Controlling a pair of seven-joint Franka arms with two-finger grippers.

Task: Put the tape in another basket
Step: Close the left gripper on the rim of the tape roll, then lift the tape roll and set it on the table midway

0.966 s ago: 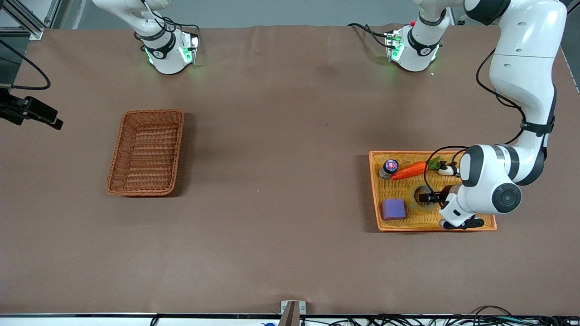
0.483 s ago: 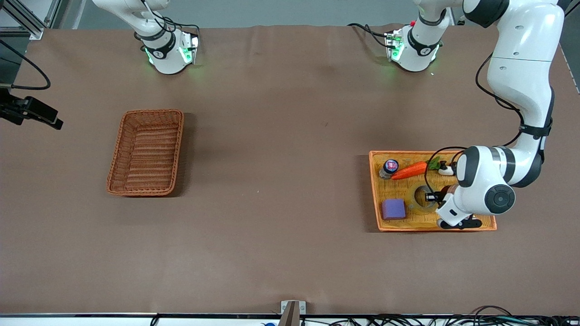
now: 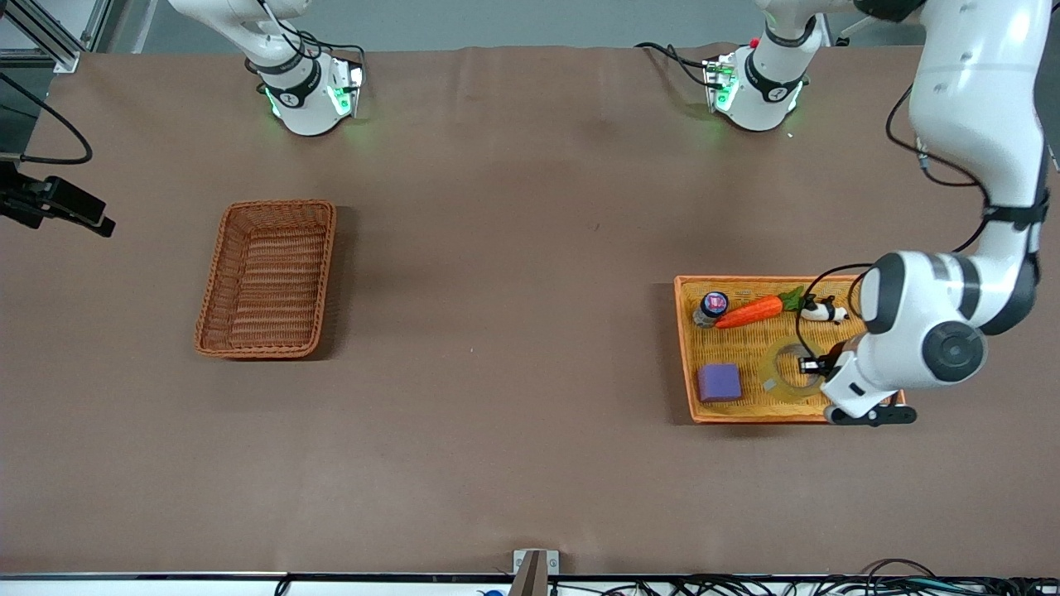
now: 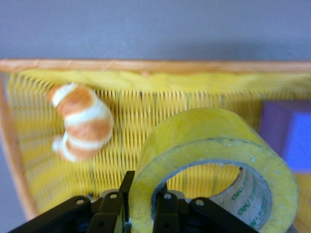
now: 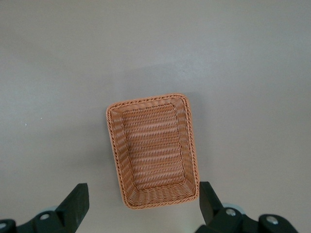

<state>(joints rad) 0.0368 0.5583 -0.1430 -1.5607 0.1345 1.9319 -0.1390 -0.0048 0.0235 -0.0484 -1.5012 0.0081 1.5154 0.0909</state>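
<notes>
The robot's left gripper needs to release the tape on the bare table (image 3: 468, 301) between the basket and the tray, nearer the basket. The tape is now tilted up over the tray.
The tape (image 3: 785, 372), a yellowish translucent roll, is in the orange-yellow tray (image 3: 684, 348). My left gripper (image 3: 816, 364) is shut on the roll's wall, one finger inside the ring and one outside. In the left wrist view the tape (image 4: 214, 145) stands tilted up from the left gripper (image 4: 144, 194) over the tray's weave (image 4: 146, 116). The reddish-brown basket (image 3: 269, 281) sits empty toward the right arm's end of the table. My right gripper (image 5: 143, 201) is open, high over the basket (image 5: 153, 150); it shows at the left edge of the front view.
The tray also holds a purple block (image 3: 718, 382), a carrot (image 3: 748, 312), a dark-capped jar (image 3: 712, 306) and a small black-and-white figure (image 3: 820, 311). An orange-and-white striped toy (image 4: 82, 121) lies near a tray corner. Bare brown table lies between tray and basket.
My left gripper has drawn back toward the left arm's end of the table. The tape has shifted with it and now tilts up from the tray. The right arm has not moved.
</notes>
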